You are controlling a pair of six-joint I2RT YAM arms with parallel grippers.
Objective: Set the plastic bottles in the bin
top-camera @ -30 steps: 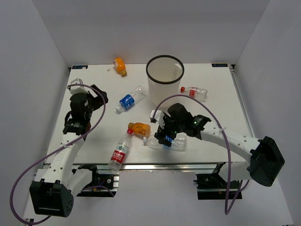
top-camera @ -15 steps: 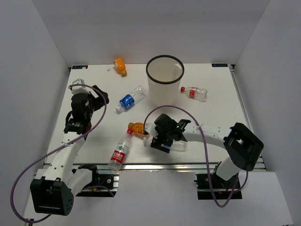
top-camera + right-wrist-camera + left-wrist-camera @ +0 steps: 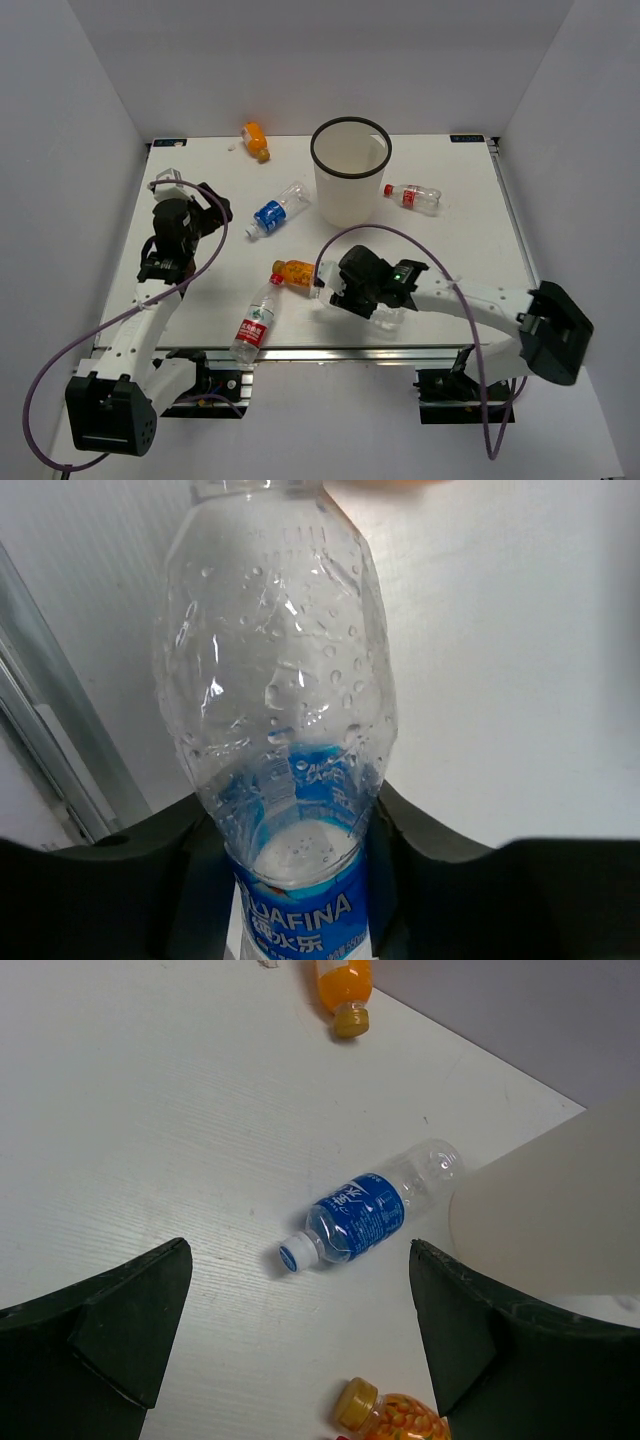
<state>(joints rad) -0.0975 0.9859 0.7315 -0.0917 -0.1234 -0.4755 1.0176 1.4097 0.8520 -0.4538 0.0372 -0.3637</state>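
I should close my left gripper on the middle of the red-label bottle near the front edge of the table, at the label's end [image 3: 261, 307] toward the cap.
My right gripper [image 3: 352, 296] is shut on a clear blue-label plastic bottle [image 3: 285, 710] lying near the table's front edge; its fingers [image 3: 440, 842] press both sides of the label. The white bin [image 3: 345, 200] with a black rim stands at the back middle. Another blue-label bottle [image 3: 275, 211] lies left of the bin, below my open left gripper [image 3: 300, 1360]. Orange bottles [image 3: 297, 272] lie at the back [image 3: 256, 141] and beside my right gripper. A red-label bottle [image 3: 413, 196] lies right of the bin, and a second red-label bottle [image 3: 256, 320] at the front left.
The metal rail of the table's front edge [image 3: 330, 353] runs just in front of the held bottle. In the left wrist view the bin wall [image 3: 540, 1210] fills the right side. White walls enclose the table on three sides.
My right gripper has closed on the blue-label bottle at the front and its arm has shifted slightly. The left arm and the other bottles have not moved.
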